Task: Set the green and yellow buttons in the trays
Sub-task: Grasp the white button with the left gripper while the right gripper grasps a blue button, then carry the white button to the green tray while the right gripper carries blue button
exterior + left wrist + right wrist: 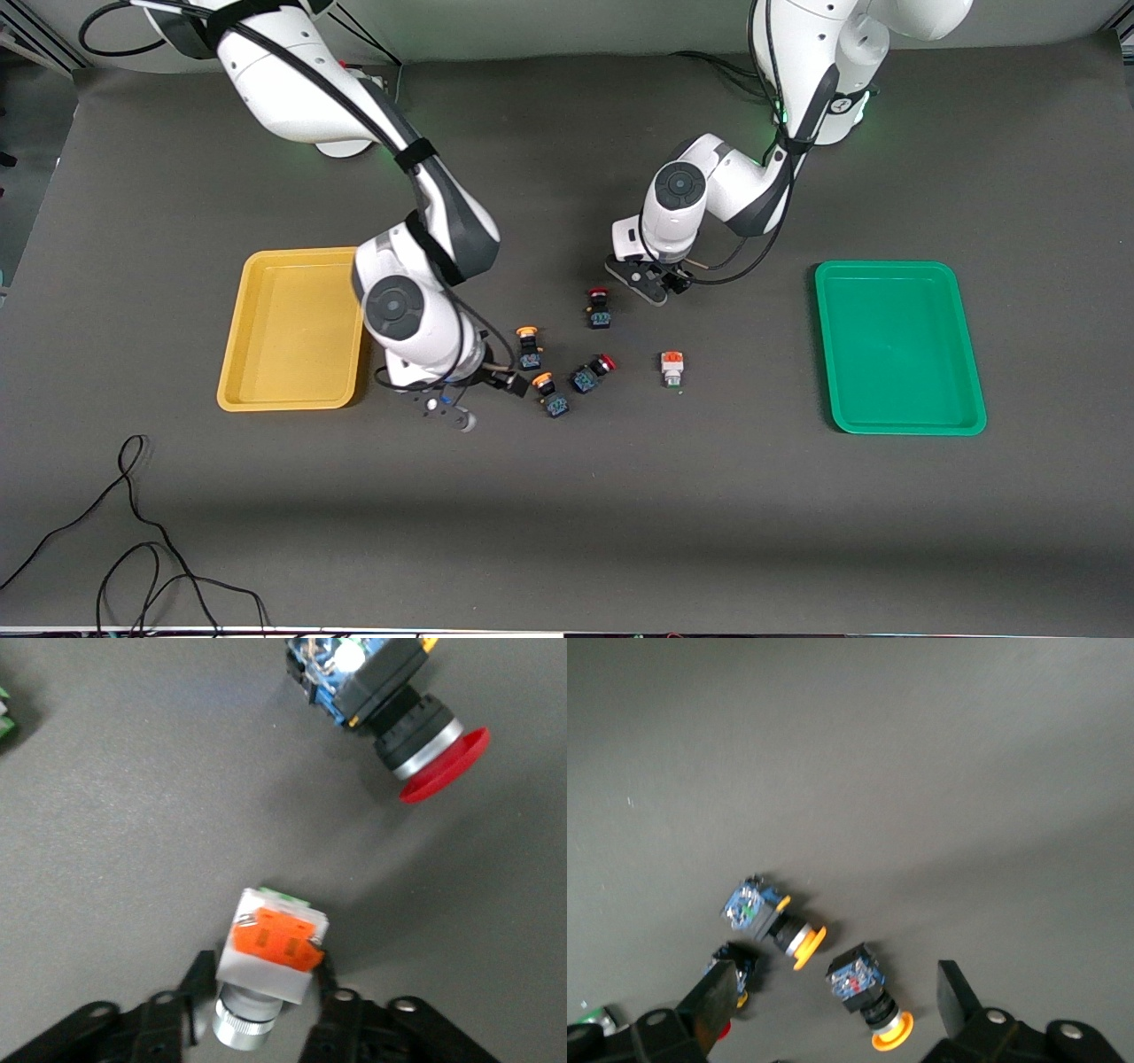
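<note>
The yellow-capped button farther from the front camera, the one with the red mark, has the blue-and-black body (531, 360) (860, 989) that my right gripper needs to close on.
Two yellow-capped buttons (529, 347) (549, 394) and one white-bodied button with an orange part (671, 368) lie mid-table. My left gripper (647, 279) is shut on a second white-bodied button (270, 948), held off the table; the button is hidden in the front view. My right gripper (450, 414) is open and empty, raised beside the yellow-capped buttons toward the yellow tray (283, 337). In the right wrist view one yellow-capped button (868, 997) shows between the open fingers (713, 992) and another (775, 921) lies close by. The green tray (899, 346) is empty at the left arm's end.
Two red-capped black-and-blue switches (600, 307) (592, 372) lie among the buttons; one shows in the left wrist view (416, 735). Loose black cables (133, 532) lie on the table near the front camera at the right arm's end.
</note>
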Available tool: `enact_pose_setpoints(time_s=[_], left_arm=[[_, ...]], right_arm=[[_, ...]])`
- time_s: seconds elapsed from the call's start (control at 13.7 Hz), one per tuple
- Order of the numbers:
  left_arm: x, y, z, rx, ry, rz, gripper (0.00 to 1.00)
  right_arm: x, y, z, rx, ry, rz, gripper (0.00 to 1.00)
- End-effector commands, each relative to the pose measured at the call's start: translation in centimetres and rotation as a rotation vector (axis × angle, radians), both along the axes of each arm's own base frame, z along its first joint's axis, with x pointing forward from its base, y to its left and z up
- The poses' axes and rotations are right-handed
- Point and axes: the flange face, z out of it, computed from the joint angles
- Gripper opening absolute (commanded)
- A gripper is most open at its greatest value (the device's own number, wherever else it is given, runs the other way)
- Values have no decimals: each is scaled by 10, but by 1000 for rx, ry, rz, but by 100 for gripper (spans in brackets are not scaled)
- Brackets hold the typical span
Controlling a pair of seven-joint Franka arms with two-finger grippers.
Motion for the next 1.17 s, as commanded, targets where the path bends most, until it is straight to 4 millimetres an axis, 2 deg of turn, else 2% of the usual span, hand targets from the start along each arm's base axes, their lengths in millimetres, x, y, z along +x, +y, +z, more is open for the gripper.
enact_pose_setpoints(time_s=[0.0, 0.15, 0.37, 0.51, 0.66, 0.81, 0.95, 1.1], left_arm=[[4, -7, 3, -6, -13, 63, 23], [11, -12, 15, -15, -19, 123, 22], [21, -16, 51, -11, -2, 220, 22], [31, 5, 94, 5, 23, 261, 19], [32, 23, 141, -15, 71, 320, 18], [43, 54, 178, -30, 98, 396, 18], [58, 96, 204, -25, 115, 473, 18], [73, 147, 225, -23, 131, 569, 18]], right_arm=[[-25, 38, -21, -10, 9, 123, 100], [-37, 41, -37, -22, 23, 274, 100], [-48, 38, -56, -82, 25, 417, 100], [-48, 34, -72, -120, 23, 494, 100], [-47, 37, -82, -115, 6, 502, 100], [-49, 39, -89, -115, 3, 505, 100], [-55, 45, -98, -117, 10, 506, 100], [-55, 48, -107, -111, -8, 499, 100]])
